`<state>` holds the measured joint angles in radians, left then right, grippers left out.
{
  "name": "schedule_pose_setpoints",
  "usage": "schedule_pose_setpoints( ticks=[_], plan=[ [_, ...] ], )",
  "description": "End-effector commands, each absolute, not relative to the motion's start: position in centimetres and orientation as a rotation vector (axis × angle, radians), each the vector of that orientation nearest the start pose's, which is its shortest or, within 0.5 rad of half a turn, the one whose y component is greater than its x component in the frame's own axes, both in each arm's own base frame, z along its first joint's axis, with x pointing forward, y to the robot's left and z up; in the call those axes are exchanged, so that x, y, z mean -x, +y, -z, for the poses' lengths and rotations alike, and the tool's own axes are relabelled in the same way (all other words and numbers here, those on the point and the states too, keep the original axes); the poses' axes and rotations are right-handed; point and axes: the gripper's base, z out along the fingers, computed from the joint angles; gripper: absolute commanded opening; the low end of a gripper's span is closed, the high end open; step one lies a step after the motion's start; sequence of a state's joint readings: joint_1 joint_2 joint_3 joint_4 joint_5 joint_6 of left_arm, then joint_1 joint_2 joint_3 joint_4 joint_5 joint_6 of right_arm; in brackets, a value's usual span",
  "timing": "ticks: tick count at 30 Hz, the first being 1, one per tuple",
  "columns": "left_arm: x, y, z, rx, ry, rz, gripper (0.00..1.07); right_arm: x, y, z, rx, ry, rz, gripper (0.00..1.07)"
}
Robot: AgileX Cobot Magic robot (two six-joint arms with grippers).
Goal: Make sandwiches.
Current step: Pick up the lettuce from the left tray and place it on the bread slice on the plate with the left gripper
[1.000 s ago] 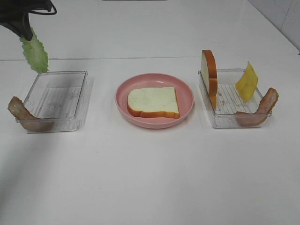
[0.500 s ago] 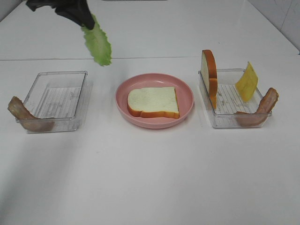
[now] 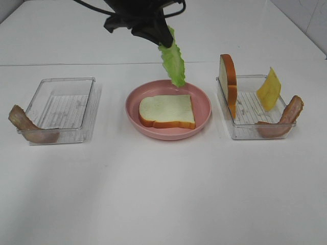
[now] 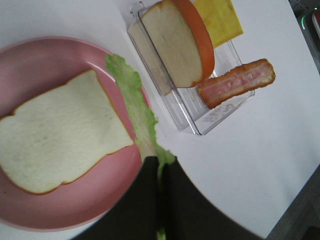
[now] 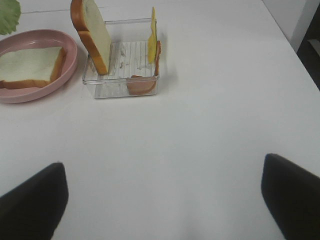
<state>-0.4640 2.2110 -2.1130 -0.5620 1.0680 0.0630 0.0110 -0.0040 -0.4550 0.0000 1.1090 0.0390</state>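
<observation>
I will let go of the green lettuce leaf, now hanging over the plate's far rim, with my left gripper, laying it flat on top of the white bread slice (image 3: 170, 108) (image 4: 66, 121) on the pink plate.
My left gripper (image 3: 156, 34) is shut on the top of a green lettuce leaf (image 3: 172, 64), which hangs over the far rim of the pink plate (image 3: 134, 109). On the plate lies one white bread slice (image 3: 167, 111) with nothing on it. The left wrist view shows the leaf (image 4: 135, 107) running from the closed gripper (image 4: 161, 172) along the edge of that slice (image 4: 60, 132). My right gripper (image 5: 162, 200) is open and empty, high over bare table well short of the right tray (image 5: 107, 90); it does not show in the exterior view.
The right tray (image 3: 245, 133) holds an upright bread slice (image 3: 228, 84), a yellow cheese slice (image 3: 269, 89) and a bacon strip (image 3: 286, 120). The left tray (image 3: 64, 79) is bare inside, with a bacon strip (image 3: 25, 126) leaning over its front corner.
The left gripper has carried the lettuce leaf rightward, from above the left tray to above the plate's far edge. The right gripper stays open.
</observation>
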Motion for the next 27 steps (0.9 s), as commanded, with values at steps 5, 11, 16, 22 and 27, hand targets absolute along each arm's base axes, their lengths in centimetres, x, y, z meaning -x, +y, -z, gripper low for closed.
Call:
schedule_pose_setpoints(
  ticks=[5, 11, 16, 22, 27],
  plan=[
    [-42.0, -29.0, -23.8, -0.522, 2.65, 0.948, 0.0, 0.6, -0.1, -26.1, -0.031, 2.095, -0.013, 0.98],
    [-42.4, -29.8, -21.0, -0.529, 2.684, 0.94, 0.0, 0.6, -0.1, -26.1, -0.031, 2.095, -0.013, 0.98],
    [-42.8, -29.9, -20.0, -0.582, 2.656, 0.915, 0.0, 0.6, -0.1, -26.1, -0.031, 2.095, -0.013, 0.98],
    [-43.2, -30.0, -18.6, -0.622, 2.632, 0.886, 0.0, 0.6, -0.1, -26.1, -0.031, 2.095, -0.013, 0.98],
    [-43.7, -29.8, -18.1, -0.669, 2.601, 0.806, 0.0, 0.6, -0.1, -26.1, -0.031, 2.095, -0.013, 0.98]
  ],
)
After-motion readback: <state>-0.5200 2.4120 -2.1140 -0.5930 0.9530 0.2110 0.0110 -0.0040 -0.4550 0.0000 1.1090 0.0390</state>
